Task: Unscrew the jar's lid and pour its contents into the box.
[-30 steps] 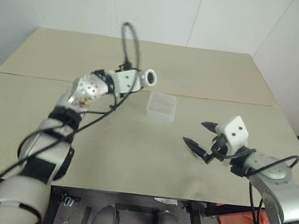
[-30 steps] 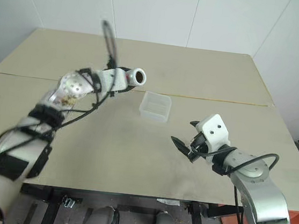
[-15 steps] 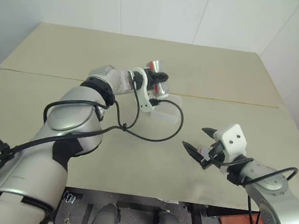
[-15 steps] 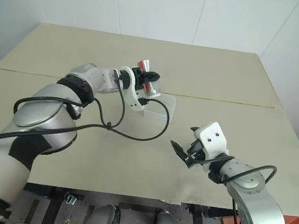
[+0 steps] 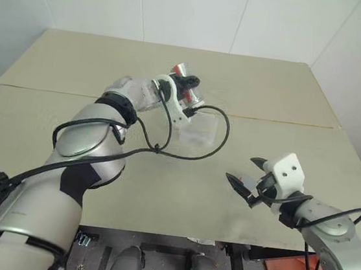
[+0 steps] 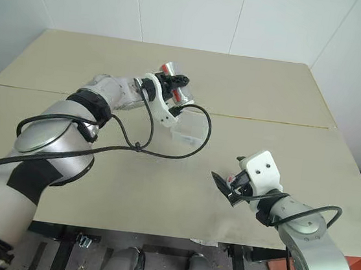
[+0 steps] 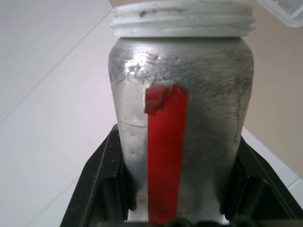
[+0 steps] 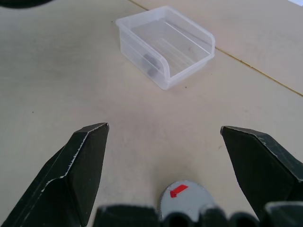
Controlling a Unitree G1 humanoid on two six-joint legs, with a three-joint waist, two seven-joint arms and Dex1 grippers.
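The jar will go down on the table (image 5: 155,142) beside the box, away from the grey lid, as I set it there with my left gripper.
My left gripper (image 5: 187,84) is shut on the jar (image 5: 182,69), a silvery cylinder with a red stripe, and holds it tilted in the air just above the far left edge of the box (image 5: 197,133). In the left wrist view the jar (image 7: 180,94) sits between the black fingers (image 7: 102,179), its threaded mouth bare. The translucent box (image 8: 191,64) has a small dark piece inside. My right gripper (image 5: 242,169) stands open low over the table at the near right. The grey lid (image 8: 184,198), marked with a red arrow, lies on the table below its wide-open fingers.
A black cable (image 5: 215,142) from the left wrist loops across the box and the table in front of it. A seam (image 5: 286,121) runs across the beige table (image 5: 77,64) behind the box. White walls close off the back.
The left wrist has rolled and carried the jar to the right, over the box's edge, turning the jar. The right gripper has stayed open and almost still.
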